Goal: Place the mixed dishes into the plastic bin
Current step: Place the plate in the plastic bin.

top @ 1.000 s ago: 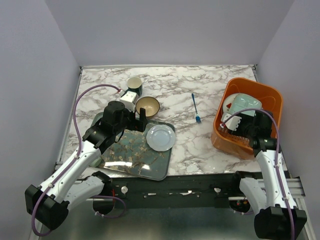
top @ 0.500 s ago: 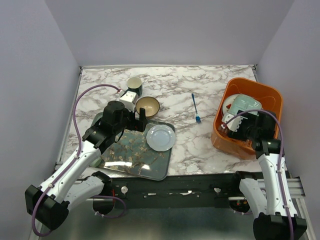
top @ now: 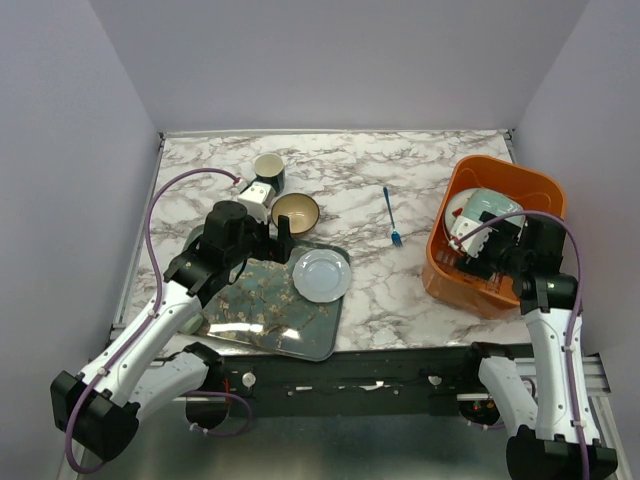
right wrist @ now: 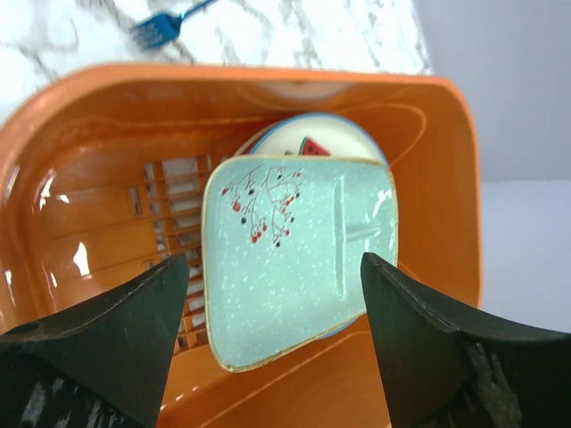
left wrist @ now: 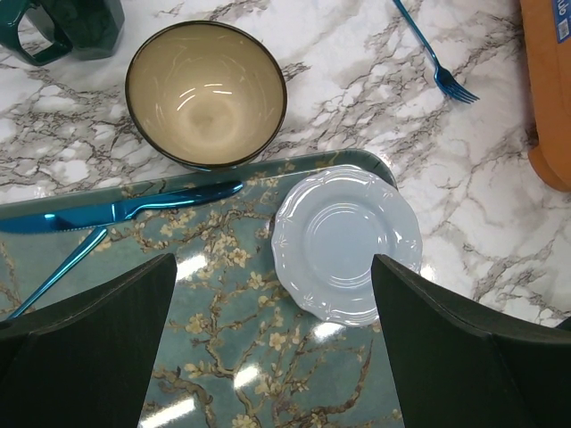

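The brown bowl is next for my left gripper, which should go to it and close on the bowl's rim (top: 273,218) (left wrist: 132,127), on the side toward the tray's blue knife.
The orange plastic bin (top: 540,190) stands at the right. A mint rectangular dish (right wrist: 299,254) lies in it, on top of a white plate with a red wedge (right wrist: 312,143); the dish also shows in the top view (top: 487,205). My right gripper (right wrist: 277,357) is open and empty above the dish, over the bin (right wrist: 89,116). My left gripper (left wrist: 268,348) is open and empty above a small pale blue plate (left wrist: 346,243) that rests on the floral tray's right edge. A brown bowl (left wrist: 206,94) and a dark green mug (left wrist: 71,22) stand beyond it.
The dark floral tray (left wrist: 223,357) holds a blue knife (left wrist: 125,212) and another blue utensil. A blue fork (top: 391,217) lies on the marble table between the bowl (top: 295,211) and the bin. The mug (top: 268,170) is at the back left.
My right gripper has drawn back toward the near right and higher over the bin, with the mint dish left lying inside. The left arm has not moved.
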